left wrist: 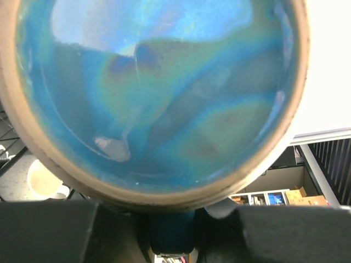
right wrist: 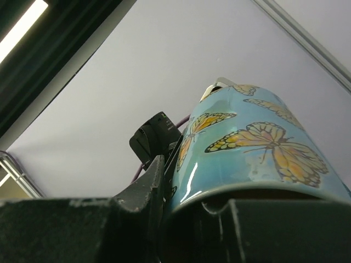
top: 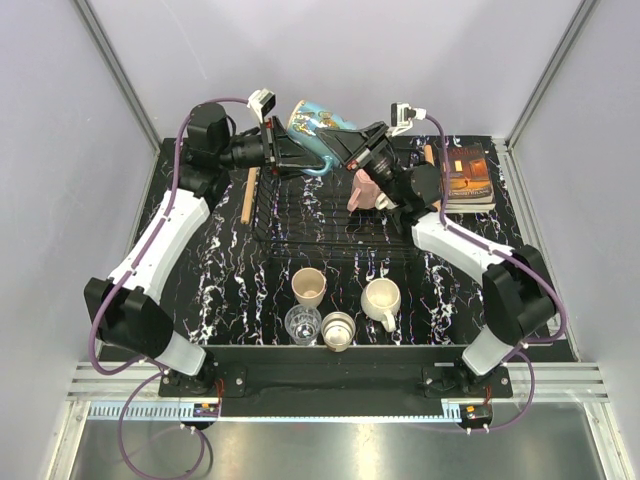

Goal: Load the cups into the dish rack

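Observation:
The fingers of my left gripper are crowded by the mug's bottom edge, so while my right gripper holds the mug's rim, I next open my left gripper and grip the mug's handle (left wrist: 173, 230) again.
A blue butterfly mug (top: 318, 120) hangs tilted in the air over the far side of the black wire dish rack (top: 300, 215). My left gripper (top: 298, 155) is shut on its handle (left wrist: 174, 227), and the mug's round blue bottom (left wrist: 159, 93) fills the left wrist view. My right gripper (top: 347, 140) is shut on the mug's rim (right wrist: 258, 189), with one finger (right wrist: 148, 186) outside the wall. A pink mug (top: 365, 190) lies in the rack. Near the front stand a cream cup (top: 309, 287), a clear glass tumbler (top: 303, 324), another cream cup (top: 338, 330) and a cream mug (top: 381, 300).
An orange-brown book (top: 468, 175) lies at the back right, beside the rack. The rack's wooden rod handle (top: 249, 195) runs along its left end. Grey walls close in the black marbled table (top: 200, 290) on three sides.

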`<state>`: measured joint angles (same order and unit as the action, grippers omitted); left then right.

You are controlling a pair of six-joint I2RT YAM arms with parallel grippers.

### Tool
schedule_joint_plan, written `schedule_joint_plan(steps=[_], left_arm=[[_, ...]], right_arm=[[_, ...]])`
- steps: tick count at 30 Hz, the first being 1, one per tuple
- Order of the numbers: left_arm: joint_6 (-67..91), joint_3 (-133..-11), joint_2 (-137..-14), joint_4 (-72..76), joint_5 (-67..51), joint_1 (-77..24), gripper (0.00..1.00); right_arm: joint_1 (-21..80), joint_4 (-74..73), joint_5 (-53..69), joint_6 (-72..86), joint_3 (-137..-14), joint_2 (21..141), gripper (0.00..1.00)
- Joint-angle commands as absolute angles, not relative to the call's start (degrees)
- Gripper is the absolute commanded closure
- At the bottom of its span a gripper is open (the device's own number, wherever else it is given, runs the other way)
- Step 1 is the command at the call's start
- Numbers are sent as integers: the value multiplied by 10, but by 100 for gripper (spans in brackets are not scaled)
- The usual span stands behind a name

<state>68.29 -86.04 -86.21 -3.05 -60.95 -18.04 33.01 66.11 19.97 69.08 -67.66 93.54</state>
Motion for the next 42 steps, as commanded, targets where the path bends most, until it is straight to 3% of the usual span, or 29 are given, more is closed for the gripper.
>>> schedule_joint_plan(steps=[1, 4, 5, 8, 11, 14, 18, 22, 27, 34, 42], left_arm=[[688, -892, -850, 89, -614, -191, 87], [697, -882, -846, 99, -614, -191, 79], [698, -878, -846, 101, -614, -191, 65], [699, -866, -842, 102, -614, -192, 49], [700, -865, -840, 100, -613, -192, 45], [693, -867, -839, 92, -613, -192, 45], [693, -869, -837, 90, -613, -192, 56], [698, -866, -829, 92, -621, -200, 59], [698, -863, -824, 91, -628, -200, 56], [693, -868, -823, 86, -642, -200, 36], [695, -850, -818, 95, -664, -200, 39]], right_arm=[[417, 691, 331, 757, -652, 959, 100], [419, 697, 337, 752, -656, 974, 100], [419, 694, 341, 752, -666, 976, 100], [423, 678, 345, 739, -684, 979, 100], [429, 658, 347, 723, -695, 978, 100], [430, 656, 345, 721, -698, 979, 100], [432, 643, 349, 710, -705, 978, 100], [431, 631, 353, 700, -713, 979, 100], [432, 629, 358, 699, -720, 981, 100], [433, 597, 371, 683, -723, 968, 100], [432, 527, 387, 633, -735, 942, 100]])
